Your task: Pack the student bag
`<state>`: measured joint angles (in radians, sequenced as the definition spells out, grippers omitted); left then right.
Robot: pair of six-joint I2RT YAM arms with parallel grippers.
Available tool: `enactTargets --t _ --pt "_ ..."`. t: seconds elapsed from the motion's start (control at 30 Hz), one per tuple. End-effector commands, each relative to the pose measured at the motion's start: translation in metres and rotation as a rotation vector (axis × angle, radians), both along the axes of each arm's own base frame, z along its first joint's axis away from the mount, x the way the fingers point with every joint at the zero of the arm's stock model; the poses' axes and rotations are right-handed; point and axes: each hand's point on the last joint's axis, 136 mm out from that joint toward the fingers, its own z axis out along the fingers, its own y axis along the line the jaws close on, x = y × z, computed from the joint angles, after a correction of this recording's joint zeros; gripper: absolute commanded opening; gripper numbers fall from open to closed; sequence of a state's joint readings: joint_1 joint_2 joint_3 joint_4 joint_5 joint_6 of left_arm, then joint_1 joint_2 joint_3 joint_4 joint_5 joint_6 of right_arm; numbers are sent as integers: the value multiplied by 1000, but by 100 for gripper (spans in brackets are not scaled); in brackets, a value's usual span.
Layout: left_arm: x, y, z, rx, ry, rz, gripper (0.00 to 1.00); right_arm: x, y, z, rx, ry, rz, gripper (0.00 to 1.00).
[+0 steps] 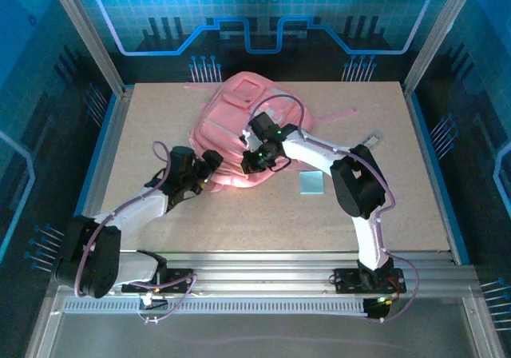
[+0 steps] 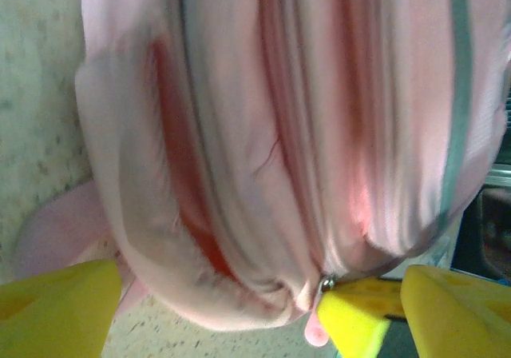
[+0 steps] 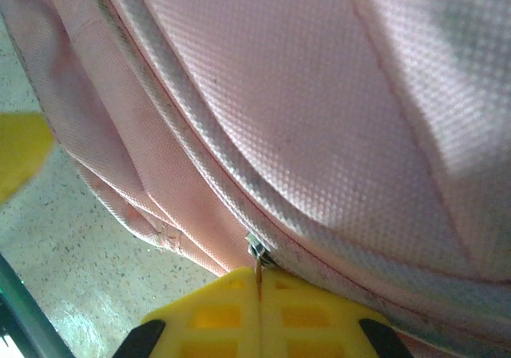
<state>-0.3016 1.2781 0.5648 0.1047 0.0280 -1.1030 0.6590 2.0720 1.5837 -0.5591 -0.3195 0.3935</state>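
Observation:
The robot's right gripper should release the thin zipper pull on the pink bag's side edge (image 1: 287, 137), just past the pale blue square.
The pink student bag (image 1: 231, 114) lies on the table at the far centre. My left gripper (image 1: 212, 166) stands open at the bag's near left edge; in the left wrist view its yellow fingers (image 2: 56, 302) sit wide apart with the bag's bulging end (image 2: 263, 158) between them, touching nothing. My right gripper (image 1: 257, 160) is at the bag's near edge. In the right wrist view it (image 3: 259, 282) is shut on the thin zipper pull that hangs from a metal slider (image 3: 257, 250). The same slider (image 2: 326, 282) appears in the left wrist view, beside a yellow finger of the right gripper (image 2: 359, 310).
A small pale blue square (image 1: 310, 184) lies flat on the table right of the bag. A small white object (image 1: 373, 141) rests further right. A pink strap (image 1: 339, 116) trails from the bag toward the right. Metal frame posts and rails border the table.

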Motion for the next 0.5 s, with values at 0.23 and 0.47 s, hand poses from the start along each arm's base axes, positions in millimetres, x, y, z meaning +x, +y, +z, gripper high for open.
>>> enactTargets --t 0.23,0.47 --pt "34 -9 -1 -27 -116 136 59 -23 -5 20 39 2 16 0" --pt "33 -13 -30 -22 -64 118 10 -18 -47 -6 -147 -39 13 0"
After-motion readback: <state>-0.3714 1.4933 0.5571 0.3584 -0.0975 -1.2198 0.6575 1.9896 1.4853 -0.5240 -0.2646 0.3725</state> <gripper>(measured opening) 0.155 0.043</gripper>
